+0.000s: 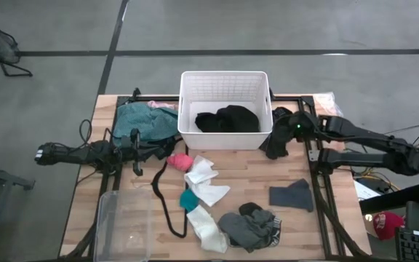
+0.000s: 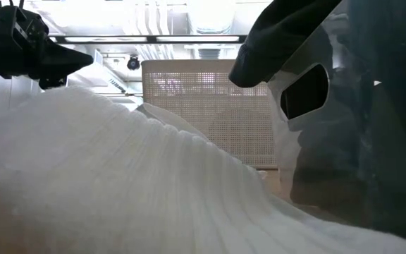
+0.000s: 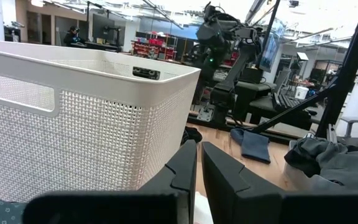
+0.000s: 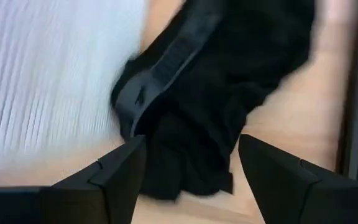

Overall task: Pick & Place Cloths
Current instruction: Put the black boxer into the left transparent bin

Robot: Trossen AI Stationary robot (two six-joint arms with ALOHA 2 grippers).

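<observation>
The robot's right gripper needs to close on the fold (image 1: 273,144) (image 4: 174,135) next to the cloth's grey band, on the near part of the black cloth beside the white basket.
A black cloth (image 4: 210,81) lies crumpled on the wood right beside the white basket's (image 1: 224,94) right wall. My right gripper (image 4: 191,168) slants down over it, open, one finger on each side of the heap; in the high view it shows as right gripper (image 1: 282,135). Another black cloth (image 1: 228,119) lies inside the basket. On the table lie a teal garment (image 1: 140,121), a pink bit (image 1: 179,161), white socks (image 1: 206,182), a teal bit (image 1: 188,200), grey pieces (image 1: 249,225) and a dark grey piece (image 1: 292,195). My left gripper (image 3: 199,163) rests shut and level at the left.
A thin black cord loop (image 1: 167,207) runs down the table's middle left. A clear plastic tub (image 1: 126,222) stands at the near left corner. Black frame rails (image 1: 318,182) run along the table's sides. In the low view a white sock (image 2: 118,183) fills the foreground.
</observation>
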